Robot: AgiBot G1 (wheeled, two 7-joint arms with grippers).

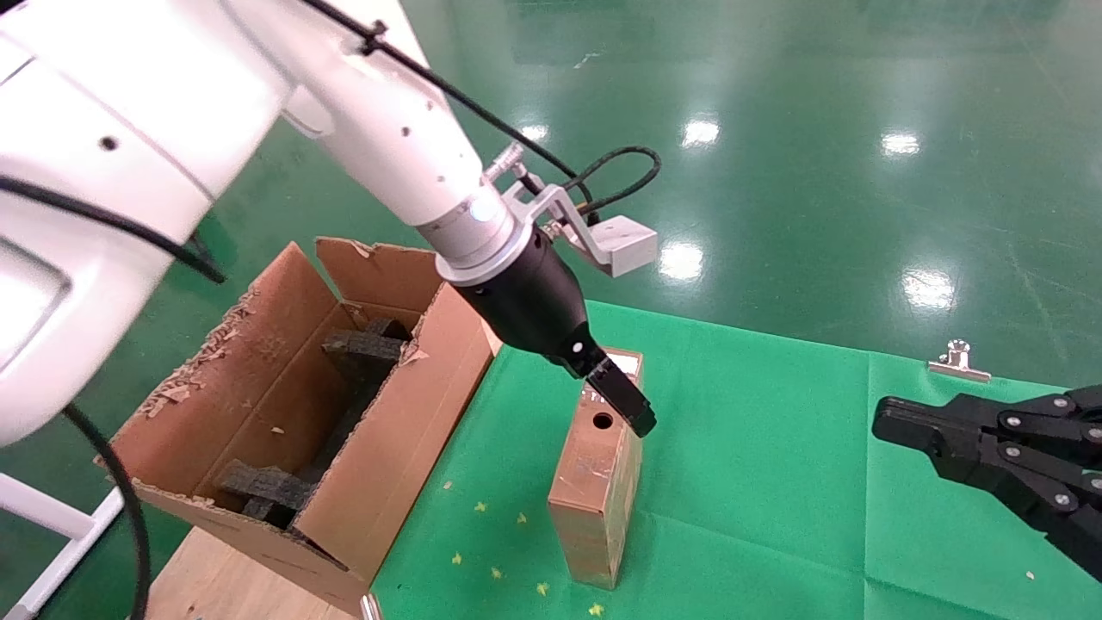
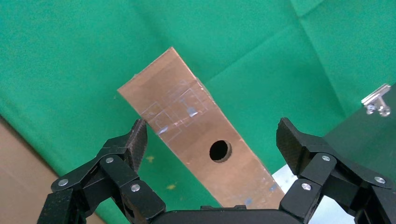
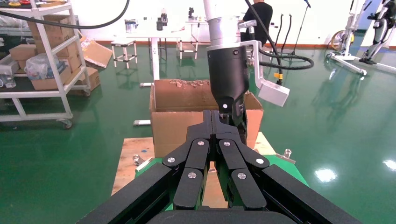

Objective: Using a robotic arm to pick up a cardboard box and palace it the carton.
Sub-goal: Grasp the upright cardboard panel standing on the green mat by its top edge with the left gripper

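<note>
Next, the left gripper closes across the narrow top (image 1: 597, 439) (image 2: 201, 130) of the cardboard box, between the round hole and the printed marks.
The slim brown cardboard box (image 1: 597, 486) stands upright on the green cloth, its taped top face showing a round hole (image 2: 220, 150). My left gripper (image 1: 624, 400) on the white robotic arm (image 1: 405, 146) hovers just above that top face. It is open, and in the left wrist view the box (image 2: 187, 126) runs diagonally between the two fingertips (image 2: 138, 137) without being gripped. The large torn carton (image 1: 284, 405), with black foam pieces (image 1: 362, 349) inside, stands to the left of the box. My right gripper (image 1: 900, 424) rests shut at the right edge of the cloth.
The green cloth (image 1: 775, 499) covers the table. A metal clip (image 1: 958, 360) pins its far right edge. Bare wooden board (image 1: 215, 573) shows under the carton. In the right wrist view, the shut right gripper (image 3: 215, 122) faces the carton (image 3: 180, 121); shelving (image 3: 46, 56) stands behind.
</note>
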